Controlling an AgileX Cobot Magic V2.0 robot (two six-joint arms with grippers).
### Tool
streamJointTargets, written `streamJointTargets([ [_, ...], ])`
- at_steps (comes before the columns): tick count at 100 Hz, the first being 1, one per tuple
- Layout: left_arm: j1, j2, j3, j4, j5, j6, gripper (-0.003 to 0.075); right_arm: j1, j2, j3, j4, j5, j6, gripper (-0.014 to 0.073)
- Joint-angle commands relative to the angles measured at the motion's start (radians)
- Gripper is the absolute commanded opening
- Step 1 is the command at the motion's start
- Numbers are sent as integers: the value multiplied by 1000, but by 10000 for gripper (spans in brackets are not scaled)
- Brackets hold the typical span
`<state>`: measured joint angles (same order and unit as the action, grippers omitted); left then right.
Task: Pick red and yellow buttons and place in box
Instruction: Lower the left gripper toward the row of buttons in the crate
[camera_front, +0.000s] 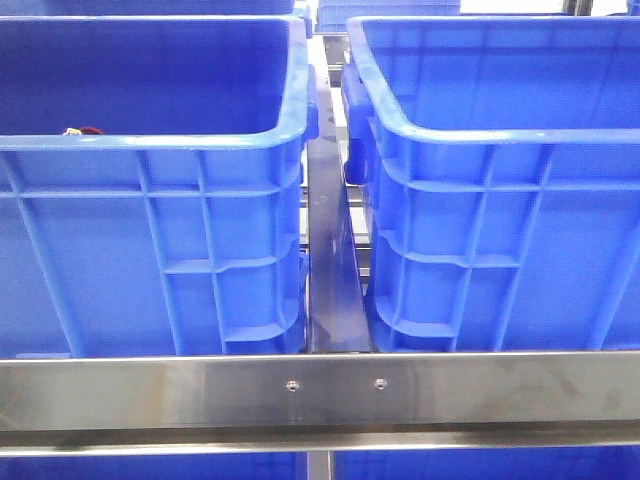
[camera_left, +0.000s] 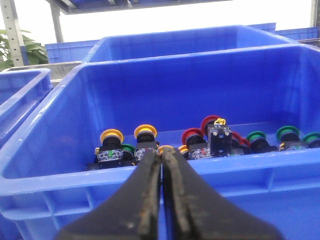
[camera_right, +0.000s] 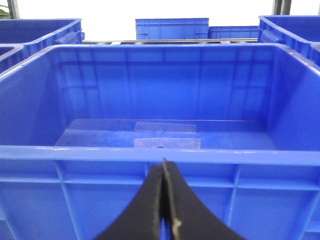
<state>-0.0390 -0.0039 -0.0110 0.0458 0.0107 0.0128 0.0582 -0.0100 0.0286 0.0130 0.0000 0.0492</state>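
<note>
My left gripper should grip the red button lying on top of the other buttons on the black base (camera_front: 72, 132) (camera_left: 219, 140), by the yellow clip.
In the left wrist view, a blue crate (camera_left: 60, 176) holds a row of push buttons: yellow buttons (camera_left: 111, 136), red buttons (camera_left: 192, 136) and green ones (camera_left: 256, 136). My left gripper (camera_left: 161, 152) hangs just outside the crate's near wall, level with the rim, shut with nothing between its black fingers. In the right wrist view, my right gripper (camera_right: 164, 164) is shut and empty too, in front of the near wall of an empty blue box (camera_right: 75, 152). The front view shows both crates side by side, with a tiny red and yellow glimpse (camera_front: 85, 131) inside the left one. Neither gripper shows there.
A steel rail (camera_front: 480, 385) runs across in front of the crates, with a narrow gap (camera_front: 330, 260) between them. More blue crates (camera_right: 171, 28) stand behind. Tape patches (camera_right: 165, 127) lie on the box floor. A green plant (camera_left: 25, 50) is off to one side.
</note>
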Motion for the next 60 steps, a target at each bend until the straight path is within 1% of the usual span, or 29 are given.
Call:
streamJointTargets([
  [1, 2, -33, 18, -1, -85, -7, -19, 2, -22, -2, -4, -84, 2, -64],
  [23, 2, -33, 18, -1, -92, -7, -19, 2, -22, -2, -4, -84, 2, -64],
  [38, 2, -33, -3, -58, -114, -7, -19, 2, -22, -2, -4, -84, 2, -64],
  [60, 2, 7, -153, -84, -4, -7, -19, 2, -22, -2, -4, -84, 2, -64],
])
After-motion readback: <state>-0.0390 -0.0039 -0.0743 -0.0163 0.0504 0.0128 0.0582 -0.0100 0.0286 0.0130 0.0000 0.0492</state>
